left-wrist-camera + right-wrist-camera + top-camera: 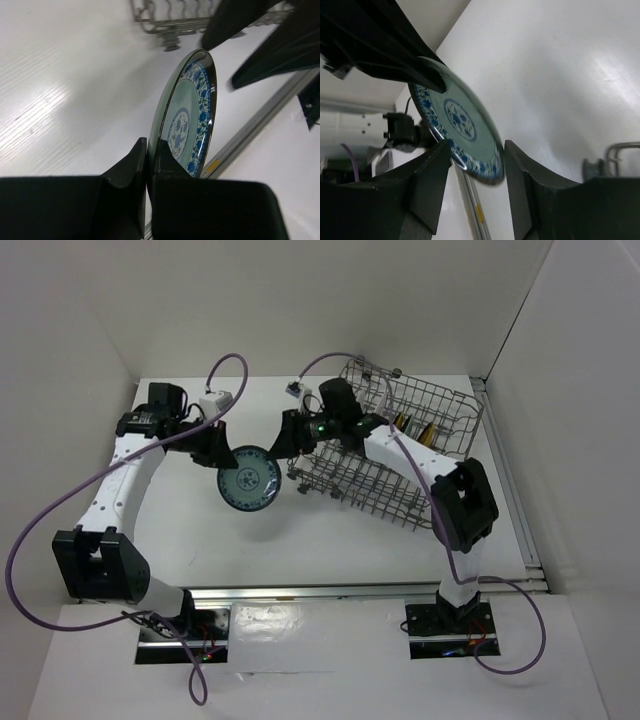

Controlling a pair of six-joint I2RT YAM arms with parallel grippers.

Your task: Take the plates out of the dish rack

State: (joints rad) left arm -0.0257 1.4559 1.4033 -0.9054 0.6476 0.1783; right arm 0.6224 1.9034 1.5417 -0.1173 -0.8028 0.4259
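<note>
The teal-blue patterned plate will go from my left gripper onto the bare table between the dish rack and the wall at the side [228, 482].
A teal-blue patterned plate [248, 481] hangs above the table between the two arms. My left gripper [218, 453] is shut on its rim; the left wrist view shows both fingers [131, 162] pinching the plate [192, 115] on edge. My right gripper [282, 445] is open, and the plate's opposite rim [460, 117] lies between its spread fingers [520, 170]. The grey wire dish rack [430, 400] stands at the back right, under and behind the right arm. Ochre-yellow plates [405, 422] stand on edge inside it; other plates are hard to make out.
White walls close in the table at the back and both sides. A metal rail [330, 590] runs along the near edge. A corner of the rack with a round foot [171, 46] shows in the left wrist view, and a foot [590, 167] in the right wrist view.
</note>
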